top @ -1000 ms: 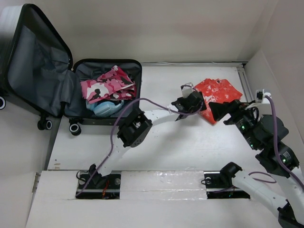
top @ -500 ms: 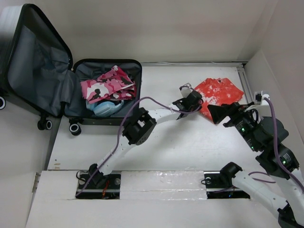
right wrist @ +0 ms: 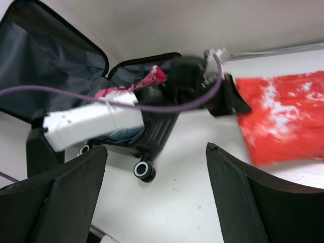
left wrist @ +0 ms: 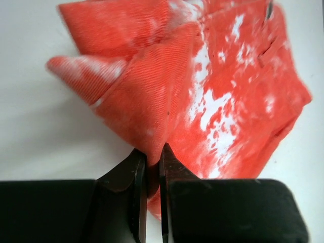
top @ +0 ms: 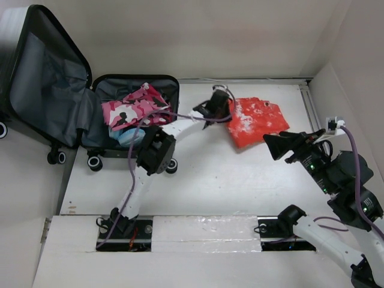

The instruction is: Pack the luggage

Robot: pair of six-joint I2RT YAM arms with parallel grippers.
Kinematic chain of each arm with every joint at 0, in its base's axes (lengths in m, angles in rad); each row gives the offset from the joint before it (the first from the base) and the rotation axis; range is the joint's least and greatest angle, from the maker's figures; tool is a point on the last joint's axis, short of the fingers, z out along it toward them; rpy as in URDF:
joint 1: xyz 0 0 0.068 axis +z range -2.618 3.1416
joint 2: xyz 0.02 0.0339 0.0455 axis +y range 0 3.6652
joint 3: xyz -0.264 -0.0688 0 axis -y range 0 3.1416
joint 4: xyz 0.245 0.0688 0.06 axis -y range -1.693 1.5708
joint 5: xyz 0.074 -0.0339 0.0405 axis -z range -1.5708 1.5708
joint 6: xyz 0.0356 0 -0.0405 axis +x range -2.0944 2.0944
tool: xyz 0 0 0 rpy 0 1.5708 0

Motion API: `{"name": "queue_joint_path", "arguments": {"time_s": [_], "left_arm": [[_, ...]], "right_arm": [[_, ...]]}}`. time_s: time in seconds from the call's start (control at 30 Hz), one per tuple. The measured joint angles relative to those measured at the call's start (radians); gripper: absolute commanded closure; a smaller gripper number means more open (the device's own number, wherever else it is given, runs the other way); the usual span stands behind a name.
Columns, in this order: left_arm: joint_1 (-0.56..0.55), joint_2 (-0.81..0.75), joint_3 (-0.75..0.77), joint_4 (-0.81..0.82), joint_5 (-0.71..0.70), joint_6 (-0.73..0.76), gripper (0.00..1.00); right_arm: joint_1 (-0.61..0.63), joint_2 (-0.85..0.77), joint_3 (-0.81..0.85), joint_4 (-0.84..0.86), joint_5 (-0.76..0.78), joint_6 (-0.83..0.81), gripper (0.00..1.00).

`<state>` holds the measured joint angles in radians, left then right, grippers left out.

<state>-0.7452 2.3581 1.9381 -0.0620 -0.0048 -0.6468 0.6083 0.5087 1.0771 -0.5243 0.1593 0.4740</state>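
My left gripper will release the red-and-white cloth, now hanging bunched from its jaws, on top of the pink camouflage garment [top: 133,103] in the luggage tray.
The luggage [top: 36,78] lies open at the far left, its lid [right wrist: 45,55] propped up and showing dark grey lining. A pink camouflage garment [top: 135,107] and a light blue item [top: 127,137] rest in its tray. My left gripper [top: 223,110] is shut on the left edge of a red-and-white cloth [top: 255,120], which hangs bunched from the jaws [left wrist: 212,96]. My right gripper [top: 277,146] stands open with nothing in it, to the right of the cloth and in front of it.
White walls [top: 354,60] close the table in at the back and right. A camera with a cable [top: 332,123] sits on the right arm. The suitcase wheels [top: 95,162] stand on the table beside the left arm [top: 157,153].
My left gripper closed on the red-and-white cloth and dragged it left, toward the suitcase. The right gripper stayed open and drew back slightly toward the near right.
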Motion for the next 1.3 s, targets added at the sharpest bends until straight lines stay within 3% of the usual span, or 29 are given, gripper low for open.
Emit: {"name": "queue_joint_path", "arguments": {"time_s": [0.2, 0.4, 0.6, 0.73, 0.9, 1.1, 1.23, 1.3], "left_arm": [[0.173, -0.122, 0.164, -0.265, 0.042, 0.289, 1.00], [0.365, -0.367, 0.144, -0.392, 0.004, 0.423, 1.00], [0.689, -0.596, -0.127, -0.323, 0.080, 0.392, 1.00], [0.856, -0.663, -0.343, -0.264, 0.124, 0.340, 1.00], [0.919, -0.673, -0.501, -0.250, 0.073, 0.297, 1.00], [0.891, -0.709, -0.510, -0.253, -0.041, 0.243, 1.00], [0.886, -0.789, -0.540, -0.268, -0.136, 0.200, 0.76], [0.893, -0.872, -0.588, -0.255, -0.188, 0.185, 0.53]], "right_arm": [[0.000, 0.009, -0.002, 0.013, -0.020, 0.000, 0.15], [0.000, 0.020, -0.018, 0.034, -0.035, -0.008, 0.15], [0.000, 0.031, -0.036, 0.039, -0.041, -0.015, 0.15], [0.000, 0.030, -0.047, 0.041, -0.045, -0.015, 0.15], [0.000, 0.036, -0.060, 0.051, -0.063, -0.016, 0.15], [0.000, 0.052, -0.087, 0.073, -0.108, -0.019, 0.15], [0.000, 0.068, -0.138, 0.106, -0.159, -0.018, 0.15], [0.000, 0.086, -0.169, 0.123, -0.186, -0.018, 0.16]]}}
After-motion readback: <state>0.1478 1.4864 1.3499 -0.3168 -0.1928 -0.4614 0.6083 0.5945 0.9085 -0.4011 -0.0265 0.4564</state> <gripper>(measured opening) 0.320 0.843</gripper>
